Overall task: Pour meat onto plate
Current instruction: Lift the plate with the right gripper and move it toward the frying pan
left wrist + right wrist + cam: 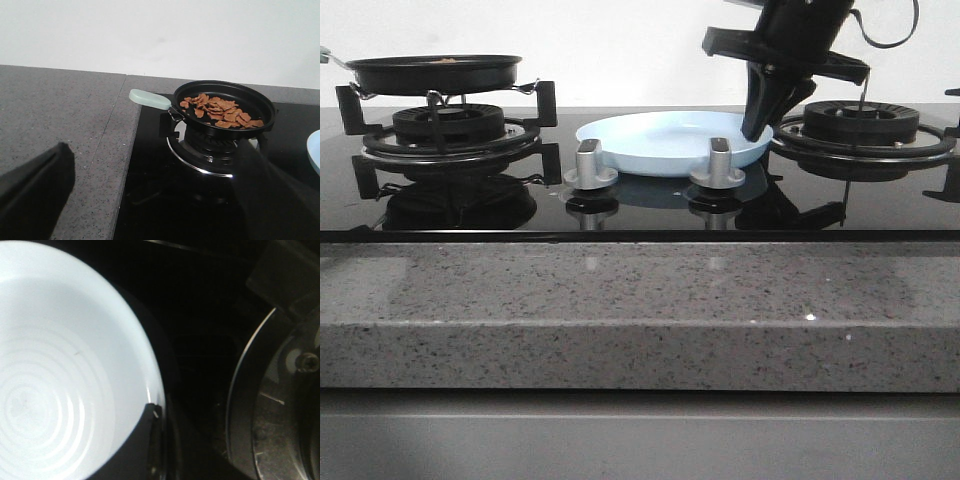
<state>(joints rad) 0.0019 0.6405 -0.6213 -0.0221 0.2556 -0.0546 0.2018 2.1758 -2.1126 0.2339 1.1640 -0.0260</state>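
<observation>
Next, the left gripper goes to the pale green handle (324, 54) (149, 99) of the black frying pan and closes there, because the meat needs pouring.
The meat (220, 110) lies heaped in a black frying pan (261, 104) on the left burner; the front view shows the pan (435, 72) there. The pale-blue plate (655, 140) rests on the black glass hob between the burners, with nothing on it. My right gripper (757, 127) comes down on the plate's right rim and is shut on it; the right wrist view shows a finger over the rim (152, 407) of the plate (60, 365). My left gripper (152, 155) is open, hanging short of the pan and its pale green handle (149, 99), holding nothing.
Two silver knobs (591, 165) (718, 165) stand in front of the plate. The right burner grate (865, 125) is just beside the right gripper. A speckled granite counter (620, 310) runs along the hob's front and left side (60, 120). A white wall is behind.
</observation>
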